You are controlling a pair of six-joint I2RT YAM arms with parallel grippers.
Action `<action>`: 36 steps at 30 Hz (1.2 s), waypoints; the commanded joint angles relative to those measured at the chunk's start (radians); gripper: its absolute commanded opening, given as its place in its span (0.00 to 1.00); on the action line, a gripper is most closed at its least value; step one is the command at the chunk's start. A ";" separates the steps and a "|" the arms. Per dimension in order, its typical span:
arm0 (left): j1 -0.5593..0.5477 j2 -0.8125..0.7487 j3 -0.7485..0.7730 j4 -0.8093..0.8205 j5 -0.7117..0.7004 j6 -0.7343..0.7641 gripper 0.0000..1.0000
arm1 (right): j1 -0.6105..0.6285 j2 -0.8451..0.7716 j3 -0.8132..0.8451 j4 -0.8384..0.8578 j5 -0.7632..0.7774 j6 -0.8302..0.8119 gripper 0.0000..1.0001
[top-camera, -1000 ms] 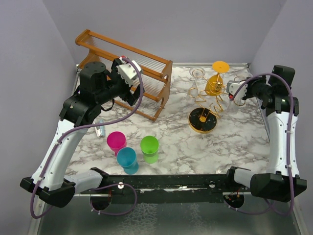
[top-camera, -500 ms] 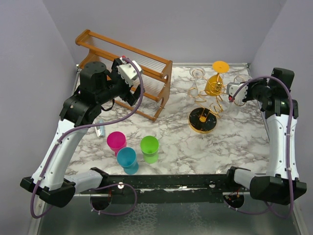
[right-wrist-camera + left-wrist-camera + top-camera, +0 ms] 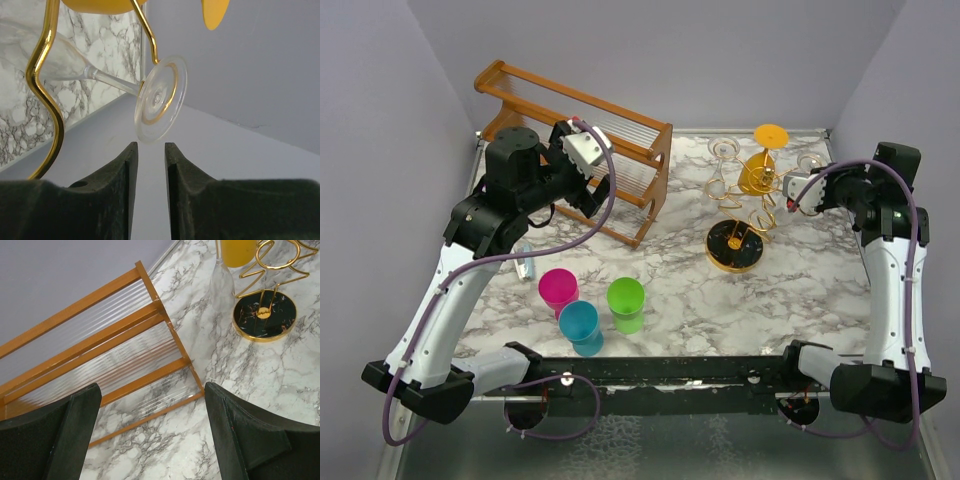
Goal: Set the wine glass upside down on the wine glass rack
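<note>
My left gripper should go to the green cup next and grip the cup's rim (image 3: 617, 281), on the side that faces the wooden shelf.
A clear wine glass (image 3: 161, 98) hangs upside down, its stem caught in a gold wire arm (image 3: 44, 75) of the wine glass rack (image 3: 760, 205), which stands on a round black base (image 3: 734, 245). My right gripper (image 3: 151, 146) sits just under the glass's foot, jaws a little apart, open, touching nothing. In the top view this gripper (image 3: 794, 190) is at the rack's right side. An orange glass (image 3: 760, 170) and another clear glass (image 3: 722, 165) also hang there. My left gripper (image 3: 152, 440) is wide open and empty, hovering above the wooden shelf (image 3: 100, 340).
The brown slatted shelf (image 3: 580, 140) stands at the back left. Pink (image 3: 558, 290), blue (image 3: 580, 325) and green (image 3: 626, 300) cups stand near the front edge. Grey walls close in on the table at the back and on both sides.
My right gripper's jaws have parted and let go of the clear glass's foot, leaving it hanging on the wire. The left arm has not moved.
</note>
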 commanded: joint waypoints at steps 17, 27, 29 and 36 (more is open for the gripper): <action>0.008 -0.047 -0.061 -0.037 -0.023 0.063 0.87 | -0.006 -0.067 -0.058 0.034 0.149 0.176 0.55; 0.013 -0.076 -0.118 -0.097 -0.009 0.102 0.87 | -0.006 -0.107 0.026 -0.015 0.159 0.354 0.77; 0.015 -0.081 -0.134 -0.112 0.014 0.107 0.87 | -0.006 -0.105 0.047 -0.014 0.143 0.406 0.81; 0.013 -0.089 -0.242 -0.189 0.217 0.152 0.83 | -0.006 -0.089 0.088 0.056 0.110 0.609 0.86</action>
